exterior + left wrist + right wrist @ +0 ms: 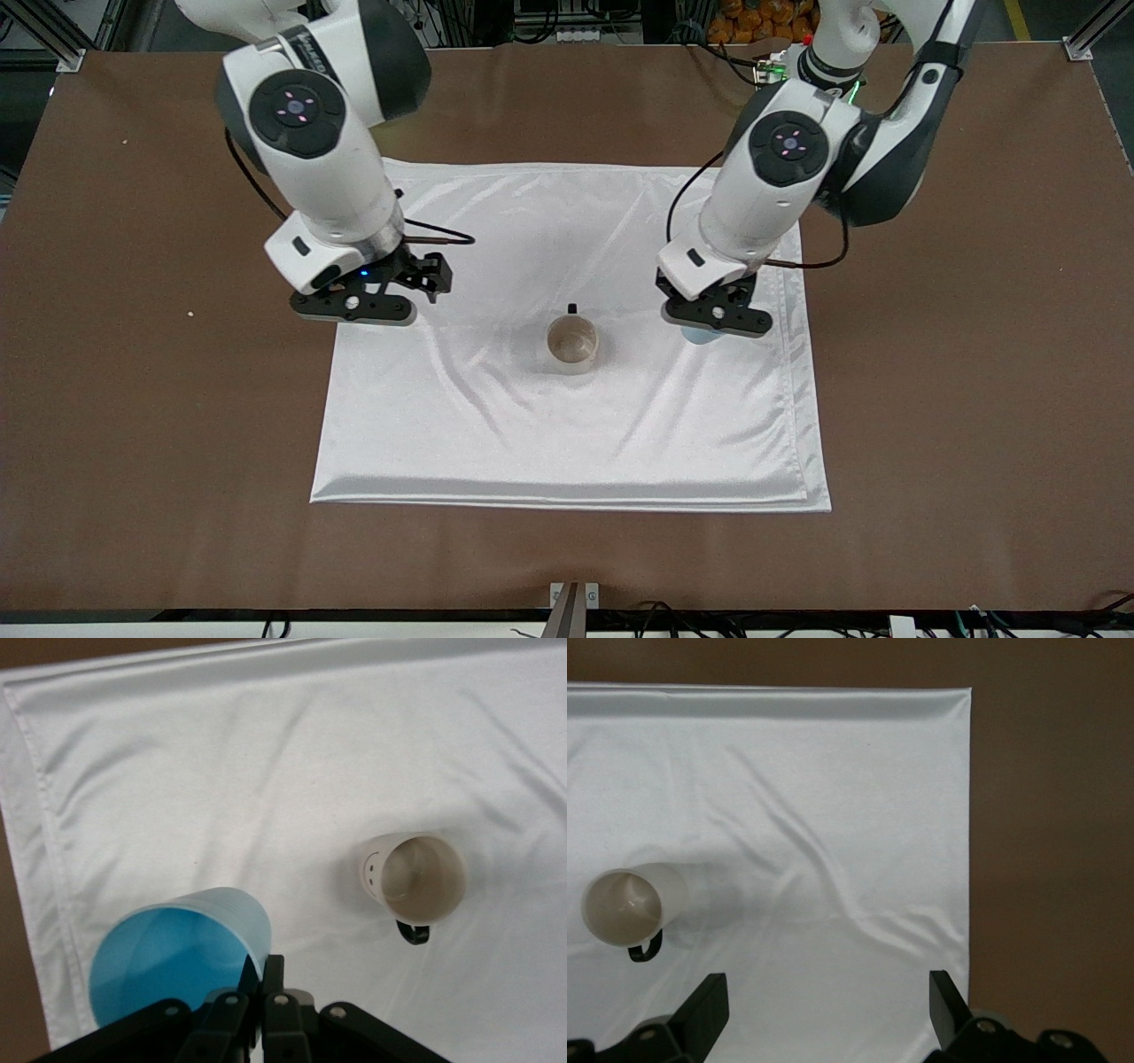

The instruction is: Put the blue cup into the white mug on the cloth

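Note:
My left gripper is going to release the blue cup upright inside the round opening of the empty white mug [571, 342] [423, 879].
The blue cup [700, 337] peeks out under my left gripper [716, 317], over the cloth [567, 443] beside the white mug [572, 344], toward the left arm's end. In the left wrist view my left gripper [262, 967] is shut on the blue cup's [173, 952] rim, one finger inside and one outside. The white mug [415, 879] stands upright and empty on the cloth [266, 771], its dark handle pointing away from the front camera. My right gripper [359, 312] hangs open and empty over the cloth's edge at the right arm's end; its wrist view shows the open gripper [828, 992], the mug [625, 908] and the cloth [833, 771].
The cloth lies wrinkled on a brown table [974, 399]. Bare brown table surrounds it on all sides. A dark cable [443, 235] hangs by the right wrist and another [811, 263] by the left wrist.

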